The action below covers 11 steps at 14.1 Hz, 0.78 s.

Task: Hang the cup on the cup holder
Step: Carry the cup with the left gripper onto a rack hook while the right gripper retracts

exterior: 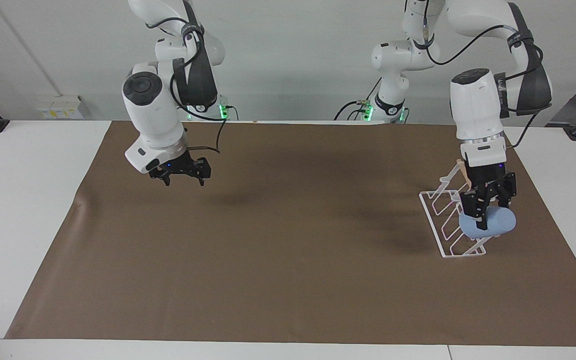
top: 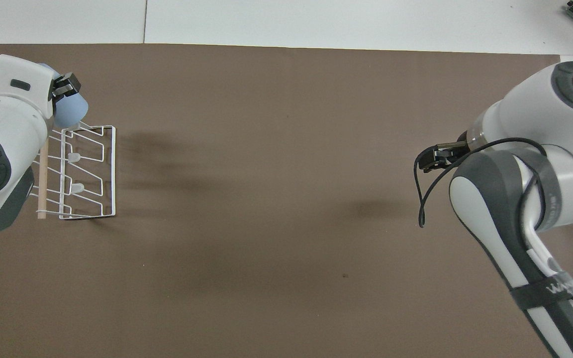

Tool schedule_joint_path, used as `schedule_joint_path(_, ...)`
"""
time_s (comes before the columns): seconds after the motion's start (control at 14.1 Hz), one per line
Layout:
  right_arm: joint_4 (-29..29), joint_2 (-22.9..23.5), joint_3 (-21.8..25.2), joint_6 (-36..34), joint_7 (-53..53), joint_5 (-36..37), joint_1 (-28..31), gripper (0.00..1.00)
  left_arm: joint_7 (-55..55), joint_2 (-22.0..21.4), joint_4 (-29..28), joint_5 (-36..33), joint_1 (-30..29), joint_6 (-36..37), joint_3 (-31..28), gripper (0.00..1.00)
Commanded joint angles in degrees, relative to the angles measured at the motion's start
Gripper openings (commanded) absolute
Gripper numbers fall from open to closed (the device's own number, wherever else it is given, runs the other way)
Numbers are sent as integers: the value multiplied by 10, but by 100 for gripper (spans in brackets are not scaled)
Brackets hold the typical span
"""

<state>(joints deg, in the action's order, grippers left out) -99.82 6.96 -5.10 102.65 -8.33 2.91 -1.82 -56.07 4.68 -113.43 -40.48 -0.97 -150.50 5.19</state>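
My left gripper releases the light-blue cup next, on the peg at the farther end of the white cup holder [top: 93, 134].
The light-blue cup [exterior: 503, 222] lies on its side in my left gripper [exterior: 488, 220], which is shut on it. The cup is at the end of the white wire cup holder [exterior: 431, 225] that is farther from the robots, close to the prongs and the wooden rod [exterior: 463, 170]. I cannot tell whether it rests on a prong. In the overhead view the cup [top: 73, 110] sticks out past the left gripper [top: 62, 92] at the farther end of the cup holder [top: 114, 169]. My right gripper [exterior: 180, 175] hangs open and empty over the mat toward the right arm's end; it also shows in the overhead view [top: 438, 156].
A brown mat [exterior: 288, 250] covers most of the white table [exterior: 28, 200]. The cup holder's other prongs [top: 75, 158] hold nothing. A loose black cable [top: 418, 199] hangs from the right arm's wrist.
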Motion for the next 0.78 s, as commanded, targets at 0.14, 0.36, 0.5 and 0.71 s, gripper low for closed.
schedule_joint_path(0.14,103,-1,18,-103,-5,12,2,100,-14,-22,-39,-14,-8,-22,3,0)
schedule_joint_path(0.36,160,0,18,-161,-5,10,2,100,-15,-23,-44,-14,-8,-22,3,0)
schedule_joint_path(0.5,160,-5,20,-161,-5,1,2,100,-15,-23,-43,-14,-8,-23,3,0)
schedule_joint_path(0.71,155,-14,25,-153,-7,1,1,100,-15,-27,-70,-14,-22,-57,3,0)
